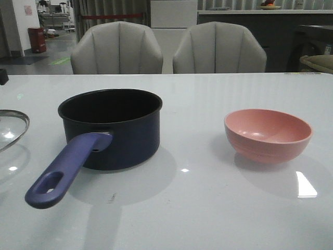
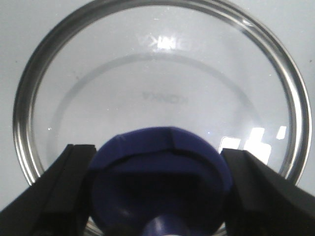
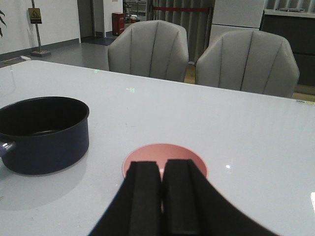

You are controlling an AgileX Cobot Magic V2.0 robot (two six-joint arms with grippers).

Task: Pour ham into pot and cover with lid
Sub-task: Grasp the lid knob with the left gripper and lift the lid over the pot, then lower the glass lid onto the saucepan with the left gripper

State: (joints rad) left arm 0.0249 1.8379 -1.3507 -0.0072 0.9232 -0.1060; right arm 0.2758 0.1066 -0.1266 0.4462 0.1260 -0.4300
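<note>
The robot's left gripper should release the clear glass lid so it lies flat on the round rim of the dark navy pot (image 1: pixel 110 105).
The dark navy pot (image 1: pixel 112 130) stands left of centre on the table, its purple-blue handle (image 1: pixel 62 169) pointing toward me. The clear glass lid (image 2: pixel 162 83) shows at the far left edge (image 1: pixel 11 127). My left gripper (image 2: pixel 157 150) is shut on the lid's blue knob (image 2: pixel 162 162), a black finger pressed against each side. The pink bowl (image 1: pixel 268 135) sits upright at the right, and no ham shows in it. My right gripper (image 3: pixel 162 164) is shut short of the bowl (image 3: pixel 142 153), holding nothing. The ham is hidden. Only a bit of my left gripper shows in the front view, at the left edge.
Two grey chairs (image 1: pixel 117 49) stand behind the white table's far edge (image 1: pixel 166 74). In the right wrist view the pot (image 3: pixel 44 142) is apart from the bowl, with bare tabletop between them.
</note>
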